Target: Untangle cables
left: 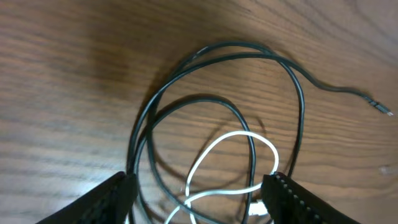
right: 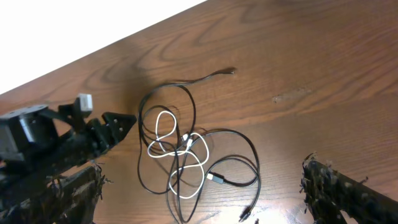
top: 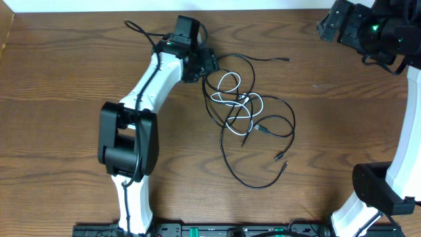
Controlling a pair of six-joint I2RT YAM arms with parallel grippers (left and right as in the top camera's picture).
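The robot's left gripper will close on the black cable's inner strand [top: 208,84] [left: 156,165], next to the white cable's far loop, where the loops of black cable bunch together.
The cables lie in a loose tangle on the wooden table. A white cable [top: 229,76] loops through two black cables [top: 222,141] at mid-table. My left gripper [top: 210,64] is at the tangle's upper left edge. In the left wrist view the left gripper [left: 199,199] is open, and its fingers [left: 118,194] stand either side of the white cable [left: 236,135] and a black loop [left: 239,45] without pinching them. My right gripper [right: 202,199] is open, high above the table with nothing between its fingers. It looks down on the white cable [right: 165,134] and black loop [right: 252,146].
One black plug end [top: 286,59] trails toward the back right, and two more plug ends [top: 279,158] lie at the front right of the tangle. The right arm [top: 368,26] sits at the back right corner. The table's far edge [top: 263,8] is close behind the left gripper.
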